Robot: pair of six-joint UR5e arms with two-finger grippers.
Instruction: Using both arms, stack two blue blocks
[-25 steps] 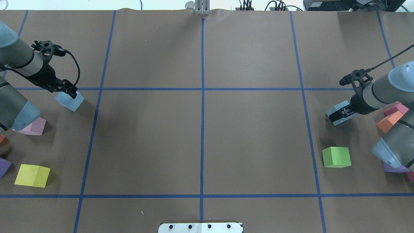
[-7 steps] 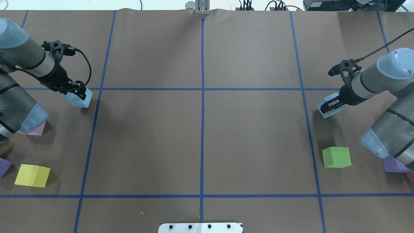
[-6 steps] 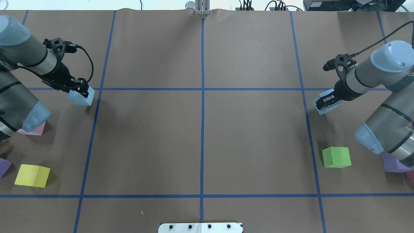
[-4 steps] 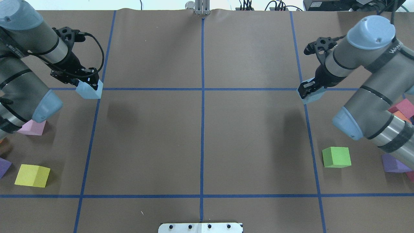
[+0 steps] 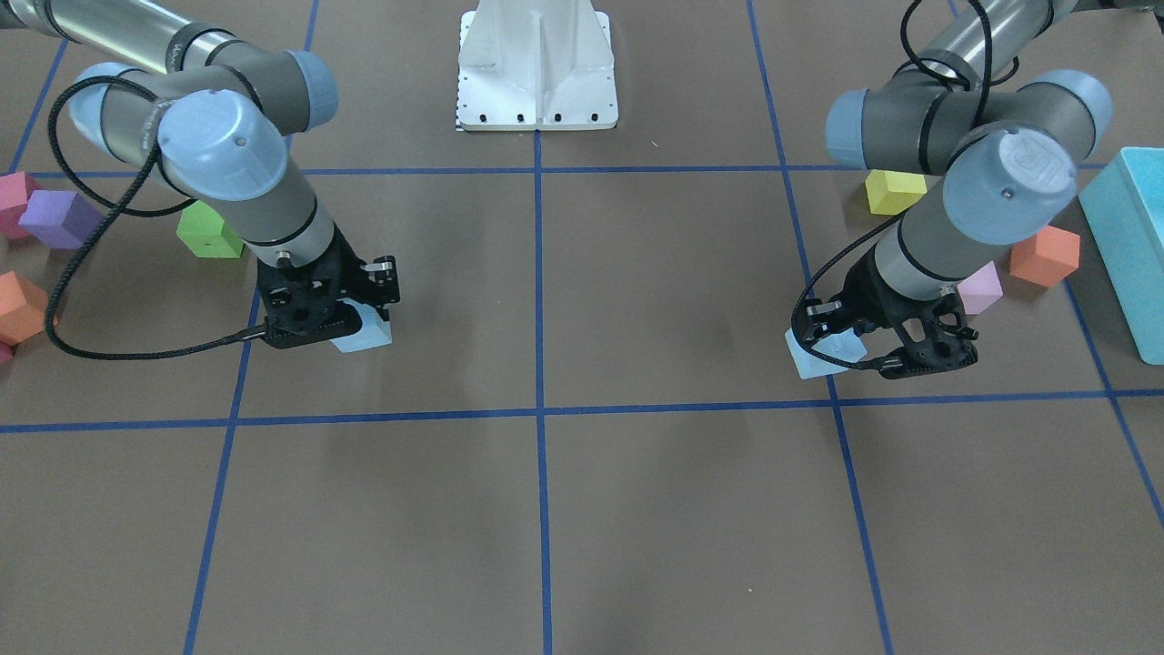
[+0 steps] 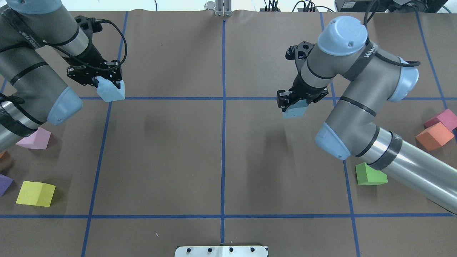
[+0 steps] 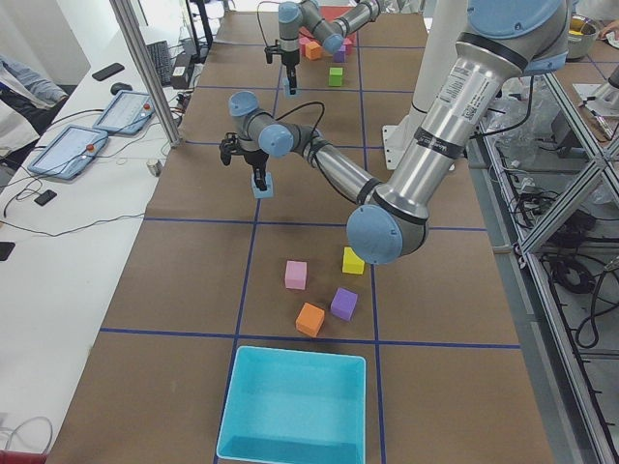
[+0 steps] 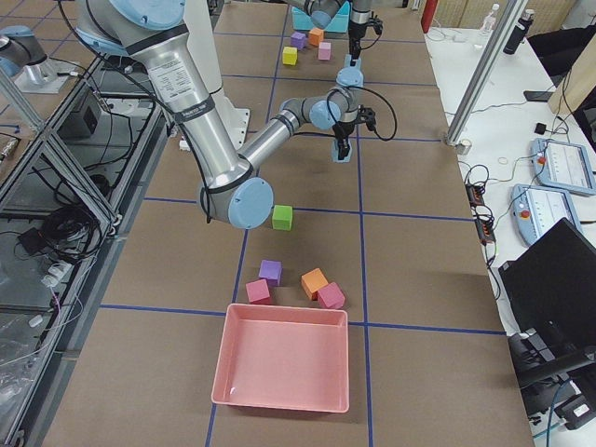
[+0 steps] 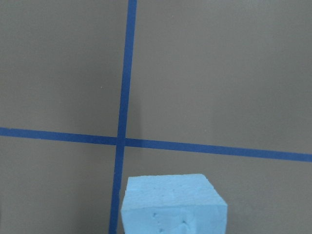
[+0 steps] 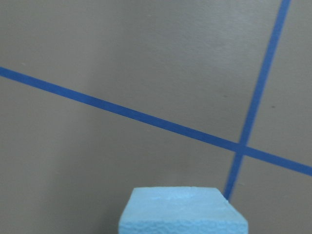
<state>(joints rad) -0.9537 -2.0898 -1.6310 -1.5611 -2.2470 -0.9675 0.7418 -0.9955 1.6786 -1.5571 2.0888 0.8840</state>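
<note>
My right gripper is holding its blue block and will let go of it on the centre blue tape line (image 5: 537, 322), between the two crossing tape lines.
My left gripper (image 6: 107, 82) is shut on one pale blue block (image 6: 112, 93) and holds it above the table at the far left grid crossing. My right gripper (image 6: 298, 103) is shut on the other blue block (image 6: 295, 111), held in the air right of the centre line. In the front-facing view the left gripper (image 5: 846, 341) with its block (image 5: 814, 357) is on the right, and the right gripper (image 5: 359, 318) with its block (image 5: 368, 337) is on the left. Each wrist view shows its held block (image 9: 173, 204) (image 10: 183, 212) over bare paper and blue tape.
Yellow (image 6: 35, 193), pink (image 6: 35, 139) and purple (image 6: 4, 184) cubes lie at the near left. Green (image 6: 369, 175), orange (image 6: 433, 135) and magenta (image 6: 442, 119) cubes lie at the right. A turquoise tray (image 7: 290, 406) and a pink tray (image 8: 284, 363) stand at the table's ends.
Both arms have carried their blue blocks up and inward toward the centre line. The right arm has moved much farther than the left.
</note>
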